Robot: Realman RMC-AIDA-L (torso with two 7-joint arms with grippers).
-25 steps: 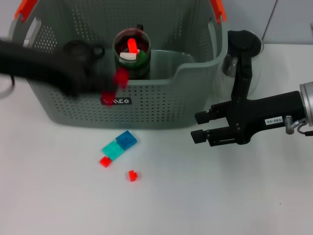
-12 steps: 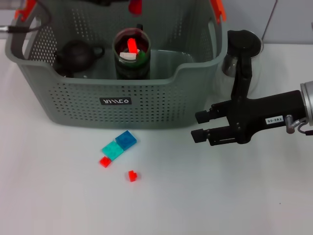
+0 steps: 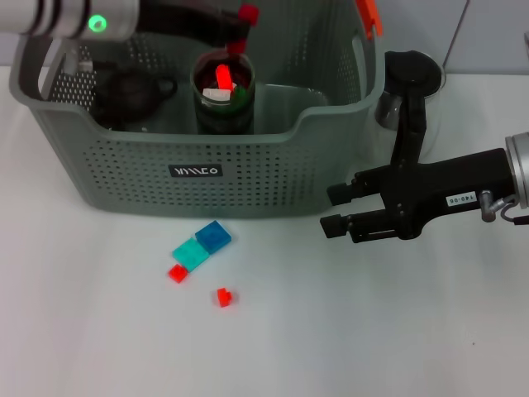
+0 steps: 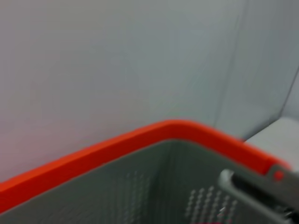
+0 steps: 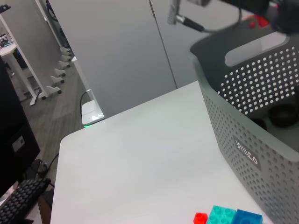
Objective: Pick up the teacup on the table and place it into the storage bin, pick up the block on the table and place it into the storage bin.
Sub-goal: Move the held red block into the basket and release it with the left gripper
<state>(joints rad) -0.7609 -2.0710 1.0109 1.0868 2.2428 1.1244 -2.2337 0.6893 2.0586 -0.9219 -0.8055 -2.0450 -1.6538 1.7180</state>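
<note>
My left gripper is holding the small red block. It will let go of it in the dark green cup (image 3: pixel 241 79), next to the red and white pieces.
The grey perforated storage bin (image 3: pixel 273 169) stands at the back of the white table. It also shows in the right wrist view (image 5: pixel 252 121) and the left wrist view (image 4: pixel 140 186). A dark green cup (image 3: pixel 223 103) with red and white pieces in it stands inside the bin. My left gripper (image 3: pixel 242 31) hangs over the bin's back part, above that cup, shut on a small red block (image 3: pixel 248 12). My right gripper (image 3: pixel 335 209) is open and empty, low over the table by the bin's right front corner.
A black teapot (image 3: pixel 132 91) sits in the bin's left part. Blue (image 3: pixel 213 236), teal (image 3: pixel 190 252) and two small red blocks (image 3: pixel 223 296) lie on the table before the bin. A clear glass vessel (image 3: pixel 385 112) stands right of the bin, behind my right arm.
My left arm has swung from in front of the bin up and over its back part, carrying the red block. My right gripper has shifted slightly.
</note>
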